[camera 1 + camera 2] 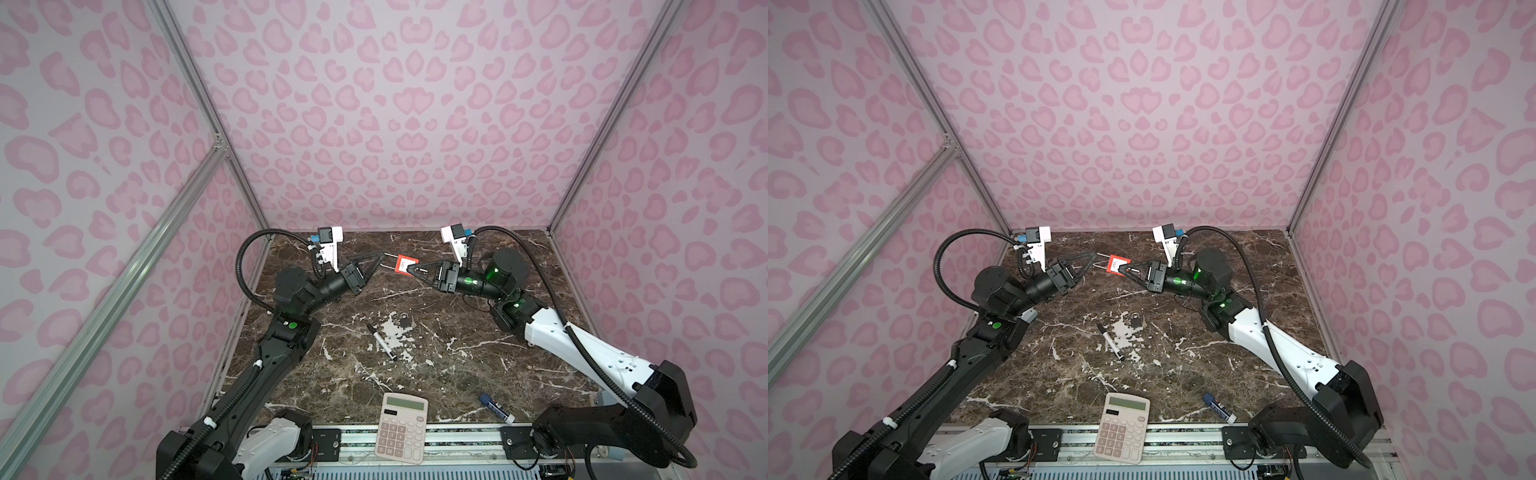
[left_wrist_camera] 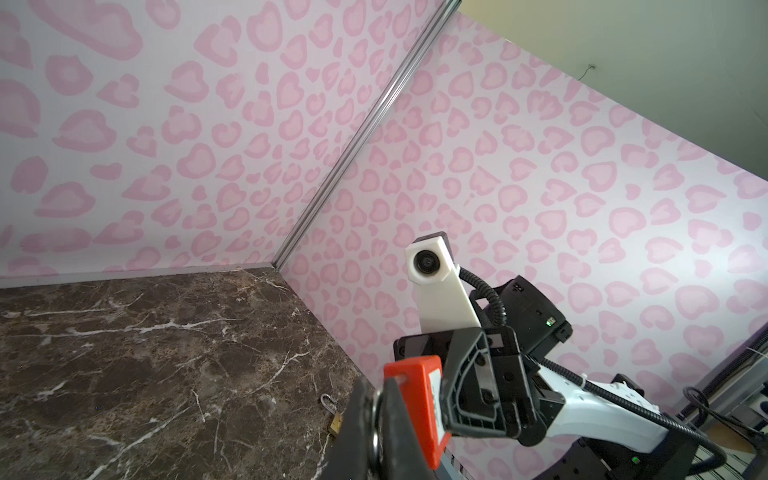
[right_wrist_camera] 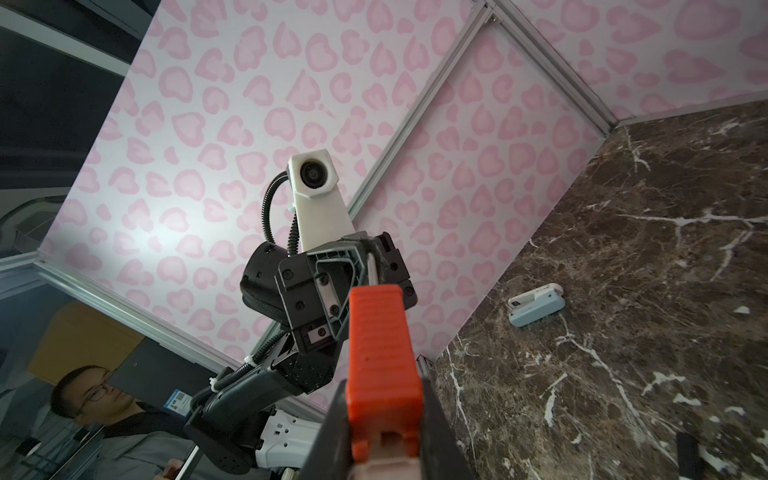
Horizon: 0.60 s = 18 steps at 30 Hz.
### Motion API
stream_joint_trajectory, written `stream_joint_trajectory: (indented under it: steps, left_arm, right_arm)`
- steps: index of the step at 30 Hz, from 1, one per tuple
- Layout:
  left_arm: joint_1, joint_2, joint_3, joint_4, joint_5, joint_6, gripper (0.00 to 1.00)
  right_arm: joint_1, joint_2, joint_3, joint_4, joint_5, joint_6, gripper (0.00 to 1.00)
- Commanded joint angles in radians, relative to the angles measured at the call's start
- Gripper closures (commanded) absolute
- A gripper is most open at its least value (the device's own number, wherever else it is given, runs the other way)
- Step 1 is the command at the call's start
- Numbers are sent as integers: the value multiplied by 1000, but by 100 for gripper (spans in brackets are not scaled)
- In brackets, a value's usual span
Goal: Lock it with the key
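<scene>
My left gripper pinches the shackle and my right gripper holds the red body. Next, my left gripper takes the body (image 1: 404, 263) to free the other for the key.
A red padlock (image 1: 405, 264) is held in the air over the far part of the marble table, seen in both top views (image 1: 1118, 265). My right gripper (image 1: 414, 268) is shut on its red body (image 3: 378, 353) from the right. My left gripper (image 1: 381, 254) is shut on the padlock's silver shackle (image 1: 390, 262) from the left. In the left wrist view the shackle sits pinched between the dark fingers (image 2: 395, 415), with the red body (image 2: 419, 407) just beyond. No key shows in any view.
On the table (image 1: 457, 374) lie a small brass padlock (image 1: 404, 321), a pen (image 1: 382, 341), a calculator (image 1: 401, 428) at the front edge and a blue-and-white stick (image 1: 496, 409). A pale blue case (image 3: 536, 309) lies near the left wall.
</scene>
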<state>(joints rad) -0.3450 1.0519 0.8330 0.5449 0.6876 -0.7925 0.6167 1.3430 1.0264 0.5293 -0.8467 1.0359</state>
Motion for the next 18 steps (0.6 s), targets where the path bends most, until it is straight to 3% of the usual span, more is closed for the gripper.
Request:
stream_joint_trajectory:
  steps: [1,5,8,11,18]
  left_arm:
    - [-2,-9,19,-20,105,72,96]
    - [-3,10,35,-18,106,54,90]
    - [-3,19,34,-16,110,44,70]
    - [-2,8,26,-5,87,44,57]
    - [-22,57,78,35,121,0,51]
  right_arm:
    - [0,22,28,133,-39,78,92]
    - [5,33,48,111,-43,67,92]
    - [5,29,55,64,-37,33,92]
    - [3,12,46,19,-14,-1,92]
    - [6,14,47,15,-9,-6,92]
